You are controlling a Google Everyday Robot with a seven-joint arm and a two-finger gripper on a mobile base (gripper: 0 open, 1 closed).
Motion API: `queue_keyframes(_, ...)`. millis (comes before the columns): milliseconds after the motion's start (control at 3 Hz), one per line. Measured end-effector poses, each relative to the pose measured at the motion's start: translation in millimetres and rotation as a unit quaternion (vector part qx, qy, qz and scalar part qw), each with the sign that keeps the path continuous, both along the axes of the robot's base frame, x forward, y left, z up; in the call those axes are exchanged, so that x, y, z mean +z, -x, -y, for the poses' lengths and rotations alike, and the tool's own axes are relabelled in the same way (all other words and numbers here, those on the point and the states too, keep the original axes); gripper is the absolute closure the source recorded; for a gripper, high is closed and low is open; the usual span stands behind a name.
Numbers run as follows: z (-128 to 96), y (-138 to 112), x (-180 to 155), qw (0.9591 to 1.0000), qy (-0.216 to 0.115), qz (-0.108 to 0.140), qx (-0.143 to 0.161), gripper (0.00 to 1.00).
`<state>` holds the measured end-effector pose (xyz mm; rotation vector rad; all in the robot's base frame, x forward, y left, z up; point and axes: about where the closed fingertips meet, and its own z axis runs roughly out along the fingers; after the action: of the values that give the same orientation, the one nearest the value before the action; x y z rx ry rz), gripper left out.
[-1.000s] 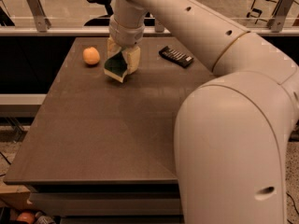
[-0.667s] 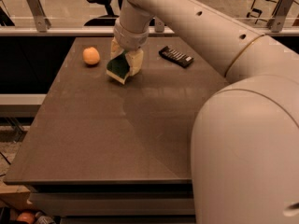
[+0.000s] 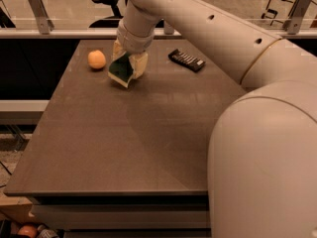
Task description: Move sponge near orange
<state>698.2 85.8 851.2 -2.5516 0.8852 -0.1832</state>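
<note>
Next, my gripper sets the sponge down and lets go of it on the table (image 3: 116,71), next to the orange, on the side that faces the black remote.
The orange (image 3: 96,59) sits on the dark table (image 3: 124,133) at the far left. My gripper (image 3: 130,63) is just to its right, shut on the sponge (image 3: 120,70). The sponge is tilted, its dark green face toward the camera and its pale yellow edge at the bottom, low over the table. A small gap separates sponge and orange. My arm comes in from the upper right.
A black rectangular remote (image 3: 186,60) lies at the back right of the table. A railing and an office chair (image 3: 107,1) stand behind the table. My large white arm body (image 3: 262,157) fills the right foreground.
The gripper with the sponge has shifted very little, staying beside the orange. The arm's near body has moved further right in view.
</note>
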Motion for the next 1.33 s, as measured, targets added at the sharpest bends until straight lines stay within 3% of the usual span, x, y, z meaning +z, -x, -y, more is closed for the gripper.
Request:
queue_keyframes(667, -18.2, -11.3, 4.2, 0.9998, 0.007, 0.01, 0.017, 1.0)
queue_keyframes(1333, -18.7, -14.0, -18.5, 0.9998, -0.002, -0.008, 0.02, 1.0)
